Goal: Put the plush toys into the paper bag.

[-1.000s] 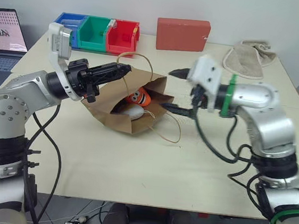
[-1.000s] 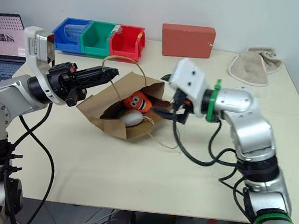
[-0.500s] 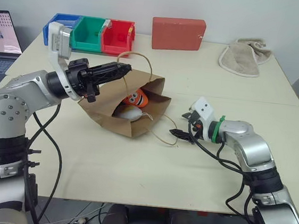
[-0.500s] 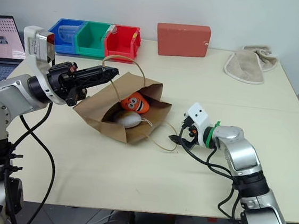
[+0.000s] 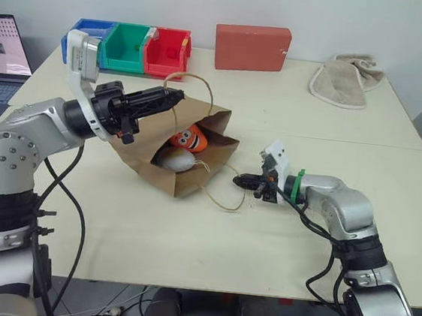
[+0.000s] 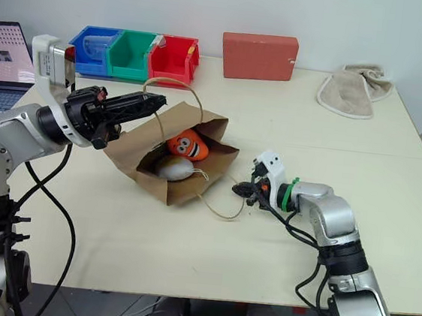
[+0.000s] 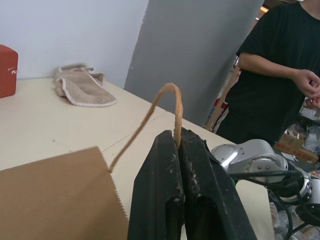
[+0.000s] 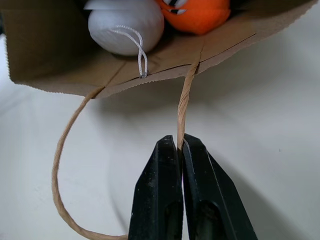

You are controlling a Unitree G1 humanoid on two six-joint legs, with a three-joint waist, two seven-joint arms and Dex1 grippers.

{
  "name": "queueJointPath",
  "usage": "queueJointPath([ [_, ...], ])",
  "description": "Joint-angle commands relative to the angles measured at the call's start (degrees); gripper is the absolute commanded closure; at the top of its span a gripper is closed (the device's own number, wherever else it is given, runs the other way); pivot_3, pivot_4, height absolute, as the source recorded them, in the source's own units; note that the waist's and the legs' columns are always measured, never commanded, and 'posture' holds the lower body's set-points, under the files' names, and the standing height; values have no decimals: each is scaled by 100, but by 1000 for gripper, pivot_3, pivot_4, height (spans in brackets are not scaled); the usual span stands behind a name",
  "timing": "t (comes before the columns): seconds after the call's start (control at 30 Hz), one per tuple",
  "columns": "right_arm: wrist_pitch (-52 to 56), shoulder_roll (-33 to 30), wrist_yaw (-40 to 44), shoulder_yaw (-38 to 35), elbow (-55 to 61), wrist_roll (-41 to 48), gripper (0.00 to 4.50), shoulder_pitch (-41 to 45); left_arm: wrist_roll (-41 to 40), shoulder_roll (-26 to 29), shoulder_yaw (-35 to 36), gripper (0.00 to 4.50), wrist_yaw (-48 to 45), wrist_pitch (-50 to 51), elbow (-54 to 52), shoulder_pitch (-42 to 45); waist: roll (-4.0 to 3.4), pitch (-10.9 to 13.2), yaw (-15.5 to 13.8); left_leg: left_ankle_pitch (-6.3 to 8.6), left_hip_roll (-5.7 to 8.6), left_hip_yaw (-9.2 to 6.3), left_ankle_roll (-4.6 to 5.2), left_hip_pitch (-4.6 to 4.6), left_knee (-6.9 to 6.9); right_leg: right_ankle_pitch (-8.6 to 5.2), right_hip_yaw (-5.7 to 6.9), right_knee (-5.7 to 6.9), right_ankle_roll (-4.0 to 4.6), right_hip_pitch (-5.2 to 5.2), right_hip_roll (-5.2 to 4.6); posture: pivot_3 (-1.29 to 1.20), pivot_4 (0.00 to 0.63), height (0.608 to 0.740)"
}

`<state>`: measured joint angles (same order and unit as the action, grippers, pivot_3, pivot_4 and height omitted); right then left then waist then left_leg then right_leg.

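The robot's left gripper needs to set the brown paper bag down upright on the table [image 5: 225, 172] in front of the red block.
The brown paper bag [image 5: 146, 142] lies tilted on the table [image 5: 187, 238], its mouth facing my right arm. Inside it are both plush toys: the orange fruit [image 5: 193, 137] and the white egg shape [image 5: 174, 159]. My left gripper [image 5: 175, 95] is shut on the bag's upper cord handle [image 7: 165, 97] and holds that side of the mouth up. Low on the table in front of the bag, my right gripper [image 5: 240, 181] is shut on the lower cord handle [image 8: 186, 95], which loops across the tabletop. The right wrist view looks into the bag at the white toy [image 8: 125, 25] and the orange toy [image 8: 197, 12].
Blue, green and red bins [image 5: 128, 46] stand at the back left, a red block [image 5: 251, 47] at the back middle and a beige folded cloth [image 5: 345, 81] at the back right. A laptop [image 5: 4, 46] is at the far left. A person in a black shirt [image 7: 275, 75] stands beyond the table.
My right gripper dropped from the bag's mouth to the tabletop and closed on the lower handle cord. The left gripper kept its hold on the upper handle.
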<state>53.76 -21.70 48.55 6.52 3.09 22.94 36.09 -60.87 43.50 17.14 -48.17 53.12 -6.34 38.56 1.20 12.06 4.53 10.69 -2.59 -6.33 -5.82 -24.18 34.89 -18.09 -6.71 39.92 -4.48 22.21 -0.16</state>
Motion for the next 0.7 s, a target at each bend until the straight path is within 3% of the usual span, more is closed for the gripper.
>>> queueJointPath([
  [0.03,684,-357,98,-791,904,838,4459,56,-19,-52,-57,4500,-111,-82,-50,378,0,0,-39,0,0,-2,0,-2,1,0,2,-1,0,-1,0,0,150,740],
  [0.27,2226,-756,-427,-2176,1741,2284,4459,402,641,-410,-746,4500,-612,-461,545,991,-1,0,-101,0,1,-3,1,-2,0,0,4,-3,0,-1,1,0,150,740],
  [0.47,2540,-735,-1080,-2461,1808,2577,4459,656,1426,-748,-1301,4500,-1224,-1066,1379,1423,-1,0,-102,0,1,1,1,-2,-1,0,1,-3,1,1,2,0,150,740],
  [0.7,2569,-557,-1729,-2615,1708,2793,4459,852,2079,-1092,-1477,4500,-1591,-1654,2208,1950,-1,0,-109,0,1,0,1,-17,-1,0,2,-7,0,11,1,0,150,740],
])
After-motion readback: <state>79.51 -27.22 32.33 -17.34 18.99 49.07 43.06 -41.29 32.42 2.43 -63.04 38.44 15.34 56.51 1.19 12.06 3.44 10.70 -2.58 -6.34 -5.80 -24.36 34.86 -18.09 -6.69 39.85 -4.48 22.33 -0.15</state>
